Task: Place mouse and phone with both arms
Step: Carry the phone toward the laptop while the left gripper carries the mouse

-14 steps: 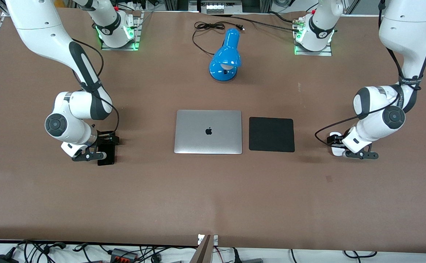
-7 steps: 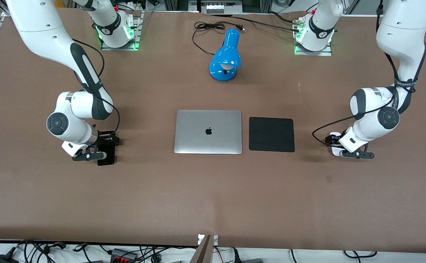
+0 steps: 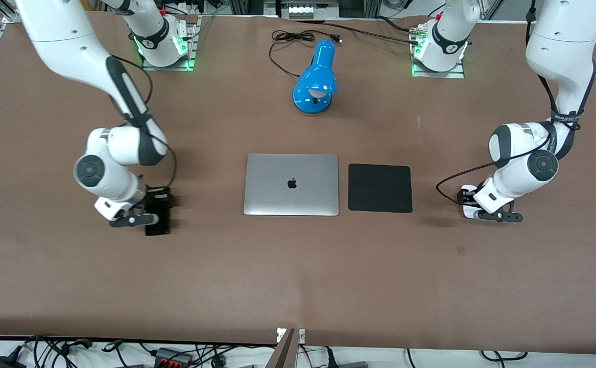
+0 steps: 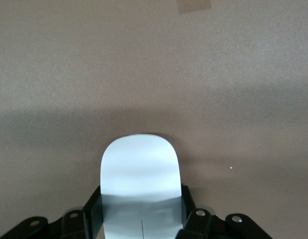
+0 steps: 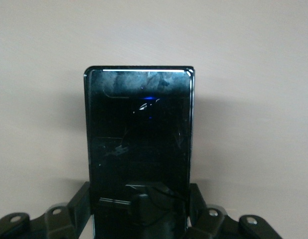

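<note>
Next, my left gripper lets go of the white mouse around the middle of the black mouse pad [image 3: 381, 190] beside the silver laptop.
My right gripper [image 3: 150, 212] is shut on the glossy black phone [image 3: 158, 221] and holds it low over the table, toward the right arm's end from the laptop. In the right wrist view the phone [image 5: 139, 139] sticks out from between the fingers [image 5: 78, 201] of the gripper [image 5: 139, 211]. My left gripper [image 3: 469, 204] is shut on the white mouse, which the hand mostly hides in the front view. In the left wrist view the mouse [image 4: 140, 172] sits between the fingers [image 4: 92, 211] of the gripper [image 4: 140, 216], low over the table beside the mouse pad.
A closed silver laptop [image 3: 291, 184] lies mid-table with a square black mouse pad [image 3: 380, 188] beside it, toward the left arm's end. A blue desk lamp [image 3: 315, 79] and its black cord [image 3: 287, 38] lie farther from the camera.
My right gripper has moved with the phone a little toward the laptop and the camera. My left gripper has shifted slightly toward the mouse pad with the mouse.
</note>
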`<state>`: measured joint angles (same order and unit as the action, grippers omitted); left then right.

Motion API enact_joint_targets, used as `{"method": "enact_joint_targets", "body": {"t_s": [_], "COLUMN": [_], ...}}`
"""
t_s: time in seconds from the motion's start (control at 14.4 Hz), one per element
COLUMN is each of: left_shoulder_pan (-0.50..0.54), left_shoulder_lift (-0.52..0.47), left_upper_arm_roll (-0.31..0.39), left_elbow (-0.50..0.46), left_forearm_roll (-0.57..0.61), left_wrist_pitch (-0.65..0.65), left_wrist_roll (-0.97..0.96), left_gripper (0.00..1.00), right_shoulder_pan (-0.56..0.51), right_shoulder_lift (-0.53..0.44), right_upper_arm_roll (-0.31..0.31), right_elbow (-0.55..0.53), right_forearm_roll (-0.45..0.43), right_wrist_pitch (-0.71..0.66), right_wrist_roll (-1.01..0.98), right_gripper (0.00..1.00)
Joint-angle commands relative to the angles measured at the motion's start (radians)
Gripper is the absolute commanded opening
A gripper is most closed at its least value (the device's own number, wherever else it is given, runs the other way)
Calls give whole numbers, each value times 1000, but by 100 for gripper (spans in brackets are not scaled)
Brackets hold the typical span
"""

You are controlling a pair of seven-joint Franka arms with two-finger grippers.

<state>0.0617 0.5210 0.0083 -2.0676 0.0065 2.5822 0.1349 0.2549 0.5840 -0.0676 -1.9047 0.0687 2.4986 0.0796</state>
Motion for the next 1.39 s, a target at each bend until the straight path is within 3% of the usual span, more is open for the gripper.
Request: {"method": "enact_joint_targets", "body": {"t_s": [0.0, 0.07, 0.28, 0.42, 0.63, 0.97, 1.25, 1.32], "left_shoulder_pan": [-2, -9, -22, -45, -120, -192, -258, -270], "left_shoulder_lift": [-67, -99, -116, -108, -63, -3, 51, 50], "left_upper_arm_roll": [-8, -11, -79, -126, -200, -200, -198, -198], "left_elbow": [1, 17, 205, 262, 251, 118, 78, 73], "left_forearm_roll": [21, 21, 21, 15, 10, 18, 21, 21], "left_wrist_pitch": [-2, -20, -352, -473, -459, -154, -125, -123], "left_wrist_roll": [5, 5, -21, -95, -266, -366, -481, -497], "left_gripper": [27, 27, 27, 27, 27, 27, 26, 26], "right_shoulder_pan": [116, 128, 171, 181, 193, 191, 216, 221], "right_shoulder_lift": [16, 17, 29, 43, 56, 63, 63, 63], "right_upper_arm_roll": [-5, -3, -3, -3, -3, -1, -1, -1], "right_elbow": [42, 42, 36, 35, 36, 38, 38, 38], "right_forearm_roll": [3, 6, 8, 8, 8, 10, 10, 10], "right_wrist_pitch": [0, 0, 0, 6, 11, 13, 13, 13], "right_wrist_roll": [160, 173, 175, 180, 239, 296, 304, 304], "right_gripper": [21, 21, 21, 21, 21, 21, 22, 27]}}
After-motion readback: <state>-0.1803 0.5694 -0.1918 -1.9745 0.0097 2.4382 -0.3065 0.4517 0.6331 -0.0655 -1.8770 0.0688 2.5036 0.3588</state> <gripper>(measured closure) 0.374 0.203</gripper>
